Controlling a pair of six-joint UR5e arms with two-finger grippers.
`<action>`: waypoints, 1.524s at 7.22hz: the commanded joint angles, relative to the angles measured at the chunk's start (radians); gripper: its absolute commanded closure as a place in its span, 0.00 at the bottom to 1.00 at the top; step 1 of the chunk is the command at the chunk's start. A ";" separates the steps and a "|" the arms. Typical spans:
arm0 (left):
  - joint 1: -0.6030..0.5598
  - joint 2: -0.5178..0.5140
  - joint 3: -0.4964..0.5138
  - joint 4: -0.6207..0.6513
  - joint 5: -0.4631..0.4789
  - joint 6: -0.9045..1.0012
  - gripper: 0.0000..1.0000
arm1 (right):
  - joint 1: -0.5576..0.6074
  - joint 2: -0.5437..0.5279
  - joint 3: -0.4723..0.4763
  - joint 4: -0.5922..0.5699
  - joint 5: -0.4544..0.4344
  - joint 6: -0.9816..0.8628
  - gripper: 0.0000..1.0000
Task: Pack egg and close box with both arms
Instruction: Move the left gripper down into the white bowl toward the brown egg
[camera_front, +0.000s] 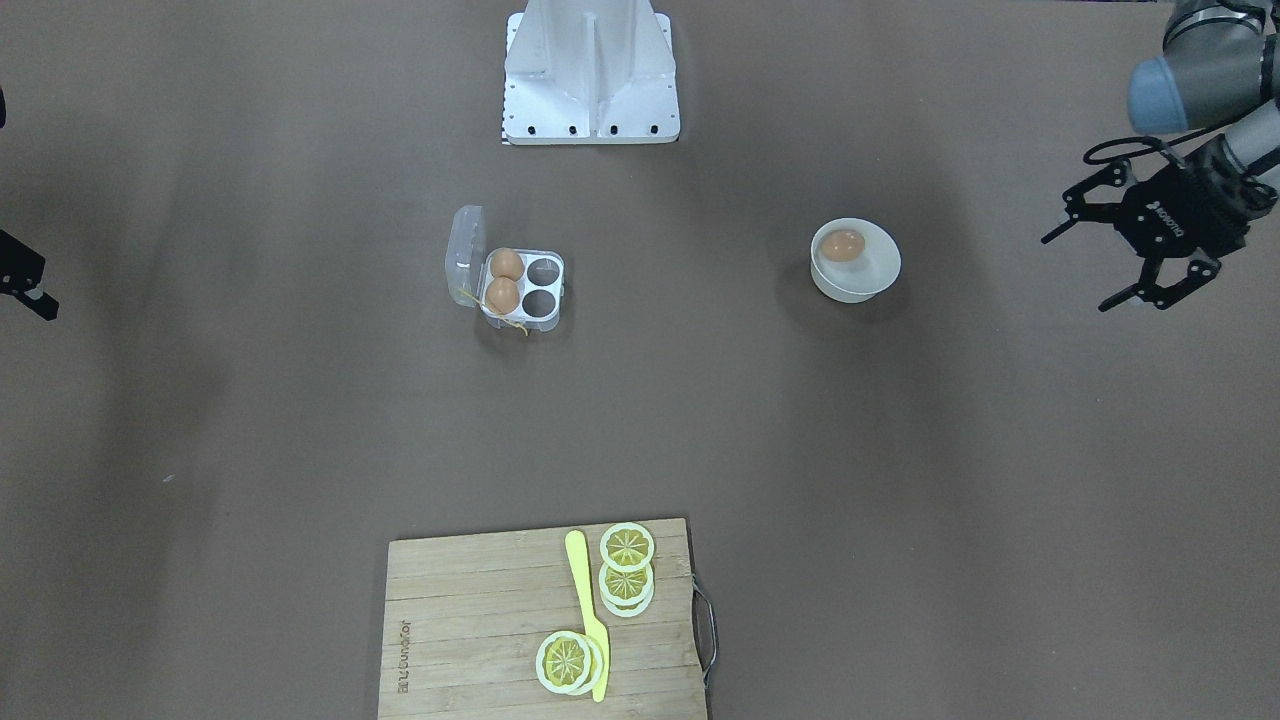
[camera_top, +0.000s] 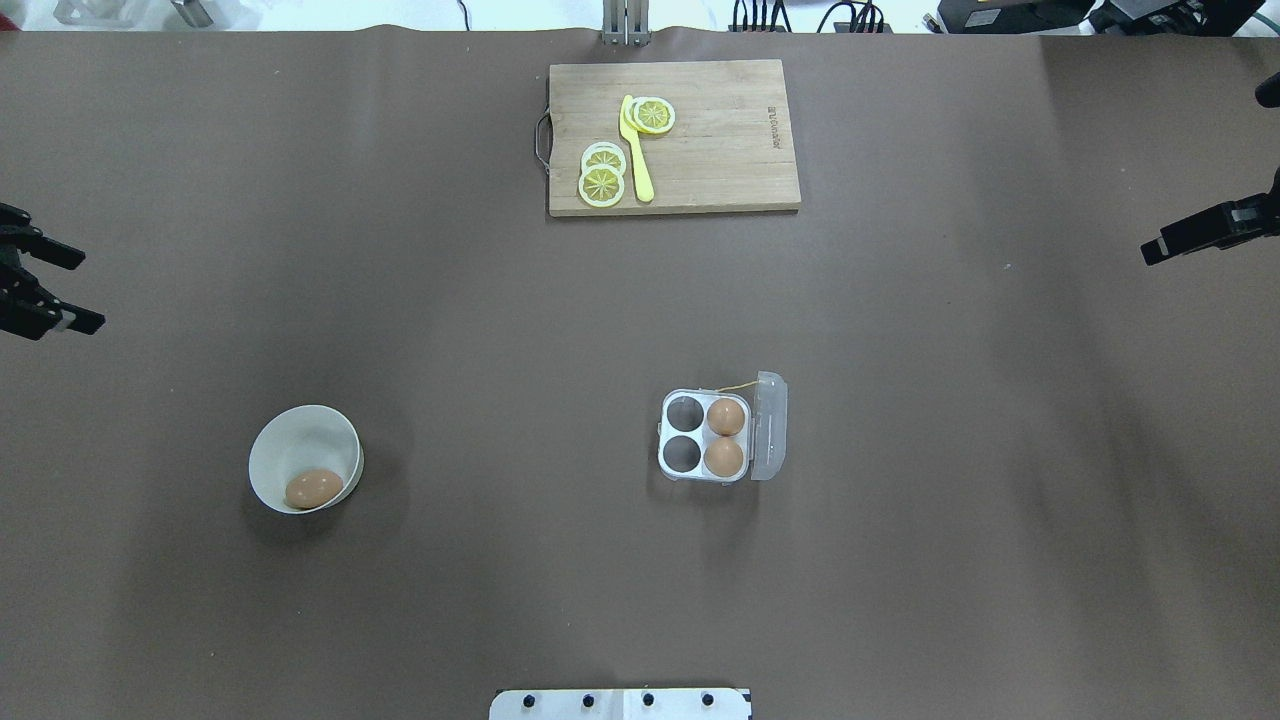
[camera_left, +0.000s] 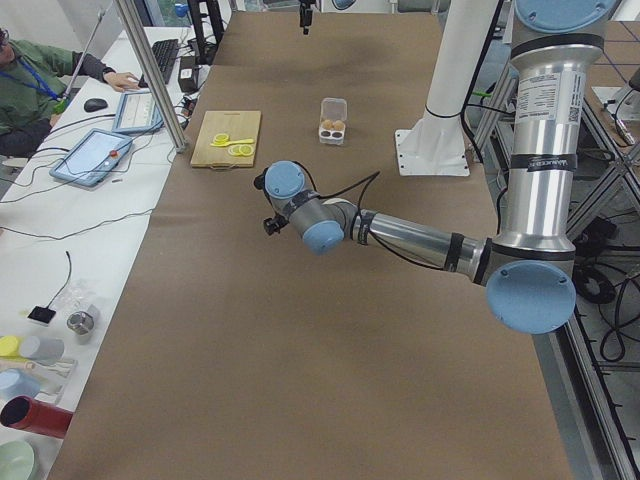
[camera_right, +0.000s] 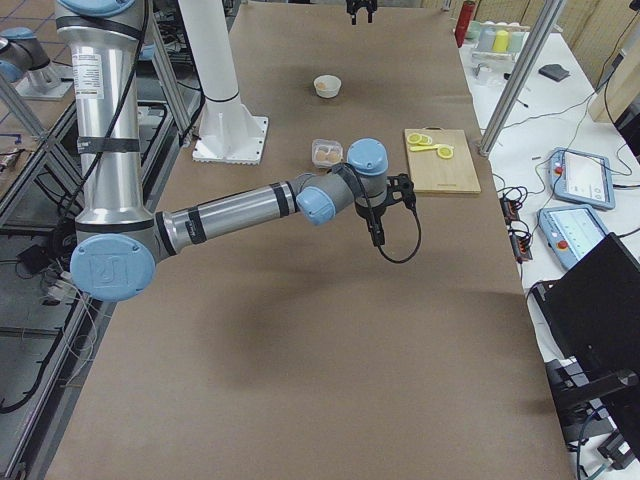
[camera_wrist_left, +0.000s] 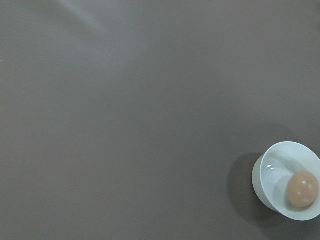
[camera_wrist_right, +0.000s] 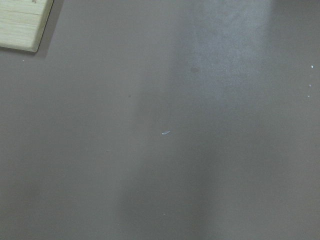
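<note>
The clear box still has empty cups, so my left gripper will close on the middle of the egg (camera_front: 843, 246) (camera_wrist_left: 303, 189) in the white bowl.
The clear box (camera_top: 683, 435) sits open mid-table, with its lid (camera_top: 770, 425) standing on the side nearer my right arm. Two tan eggs (camera_top: 726, 416) (camera_top: 723, 457) fill the cups by the lid, and the other two cups are empty. A third egg (camera_top: 313, 488) lies in a white bowl (camera_top: 300, 440) on my left side and also shows in the left wrist view (camera_wrist_left: 302, 189). My left gripper (camera_front: 1080, 270) is open and empty, well away from the bowl (camera_front: 880, 275). My right gripper (camera_top: 1160, 250) is over the right side of the table, only partly in view.
A wooden cutting board (camera_top: 720, 150) with lemon slices (camera_top: 602, 185) and a yellow knife (camera_top: 636, 150) lies at the far table edge. The white metal stand (camera_front: 590, 70) is at the robot's side. Operators' desks with tablets (camera_left: 95, 155) line the far side.
</note>
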 joint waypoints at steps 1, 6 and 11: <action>0.164 -0.026 0.001 -0.067 0.124 -0.016 0.02 | -0.003 0.004 0.000 0.000 -0.003 0.002 0.00; 0.392 -0.058 0.010 -0.191 0.258 -0.162 0.03 | -0.052 0.036 0.001 -0.005 -0.042 0.147 0.20; 0.424 -0.049 0.041 -0.191 0.246 -0.160 0.24 | -0.089 0.050 0.001 -0.003 -0.076 0.161 0.17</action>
